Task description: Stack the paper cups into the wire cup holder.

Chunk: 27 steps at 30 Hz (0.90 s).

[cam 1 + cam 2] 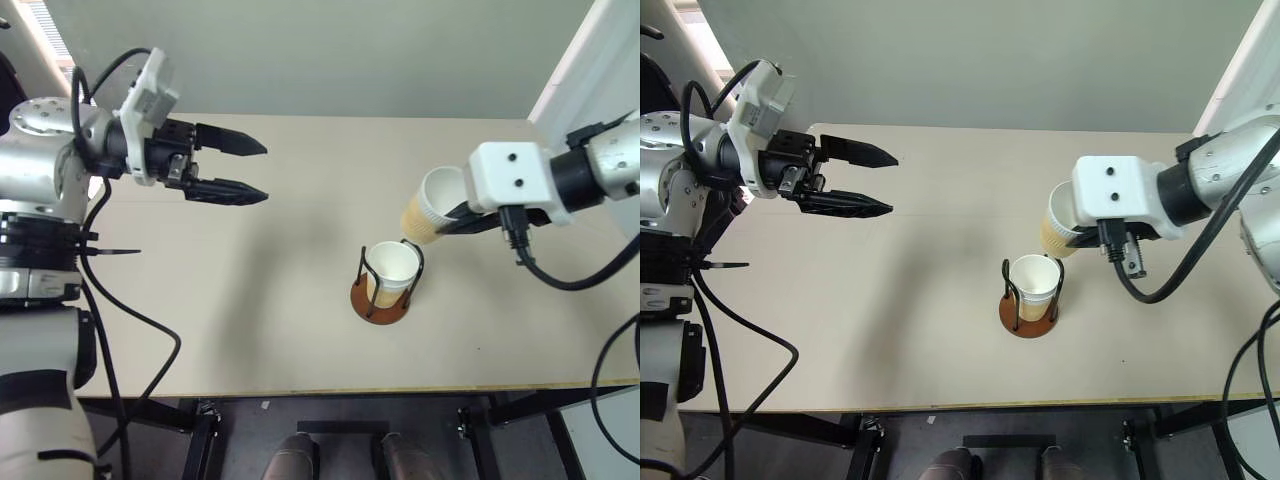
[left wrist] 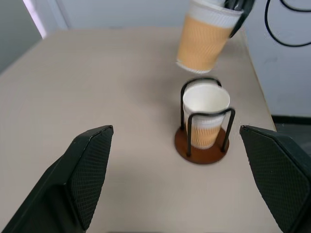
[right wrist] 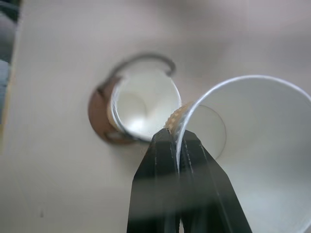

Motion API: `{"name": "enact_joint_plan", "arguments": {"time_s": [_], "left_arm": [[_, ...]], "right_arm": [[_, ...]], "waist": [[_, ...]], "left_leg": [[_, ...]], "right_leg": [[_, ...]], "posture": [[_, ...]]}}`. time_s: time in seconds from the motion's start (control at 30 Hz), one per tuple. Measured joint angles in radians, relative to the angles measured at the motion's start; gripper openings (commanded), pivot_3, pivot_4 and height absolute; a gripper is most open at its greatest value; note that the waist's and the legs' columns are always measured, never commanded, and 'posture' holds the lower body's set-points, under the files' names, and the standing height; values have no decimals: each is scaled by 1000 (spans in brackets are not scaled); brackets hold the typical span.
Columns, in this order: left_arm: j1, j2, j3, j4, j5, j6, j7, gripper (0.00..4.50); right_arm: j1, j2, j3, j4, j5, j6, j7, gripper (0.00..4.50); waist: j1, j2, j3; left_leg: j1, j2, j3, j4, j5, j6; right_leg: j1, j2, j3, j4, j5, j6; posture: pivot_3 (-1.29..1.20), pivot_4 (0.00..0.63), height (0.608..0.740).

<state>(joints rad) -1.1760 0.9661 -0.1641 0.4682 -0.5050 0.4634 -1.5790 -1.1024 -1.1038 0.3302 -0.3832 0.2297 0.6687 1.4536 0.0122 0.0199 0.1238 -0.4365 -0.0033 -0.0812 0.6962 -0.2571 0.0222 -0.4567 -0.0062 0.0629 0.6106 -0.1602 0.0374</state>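
Observation:
The robot's right gripper will release the tilted paper cup inside the upright paper cup [image 1: 390,262] [image 3: 145,104] between the black loops of the holder.
The wire cup holder [image 1: 380,300] stands on the table right of centre, with a paper cup [image 1: 392,266] upright between its black loops. Just above and to the right of it hangs a second paper cup [image 1: 428,208], tilted, its tan wall ribbed. My right gripper [image 3: 177,135] is shut on that cup's rim, one finger inside and one outside. The held cup [image 2: 204,41] also shows in the left wrist view, above the holder [image 2: 201,150]. My left gripper [image 1: 262,173] hovers open over the table's far left, pointing right, with nothing between its fingers.
The beige table [image 1: 250,330] spreads bare between the two arms. A grey wall runs along its far edge and a white panel [image 1: 590,70] rises at the far right. A black cable [image 1: 560,275] loops below the right wrist.

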Motion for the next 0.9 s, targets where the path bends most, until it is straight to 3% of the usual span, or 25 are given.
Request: {"name": "enact_joint_plan", "arguments": {"time_s": [0.37, 0.9], "left_arm": [[-60, 52, -133, 11, -16, -70, 0, 4500], [-76, 57, -171, -12, -42, -107, 0, 4500]], "right_arm": [[-17, 107, 55, 0, -40, -12, 20, 37], [-3, 151, 155, 74, -167, -131, 72, 37]], "waist": [[-2, 0, 0], [-4, 0, 0]], "left_leg": [[0, 0, 0, -2, 2, -4], [0, 0, 0, -3, 3, -5]], "right_leg": [[-2, 0, 0, 1, -2, -3], [-2, 0, 0, 1, -2, -3]], "posture": [[0, 150, 740], [0, 150, 740]]}}
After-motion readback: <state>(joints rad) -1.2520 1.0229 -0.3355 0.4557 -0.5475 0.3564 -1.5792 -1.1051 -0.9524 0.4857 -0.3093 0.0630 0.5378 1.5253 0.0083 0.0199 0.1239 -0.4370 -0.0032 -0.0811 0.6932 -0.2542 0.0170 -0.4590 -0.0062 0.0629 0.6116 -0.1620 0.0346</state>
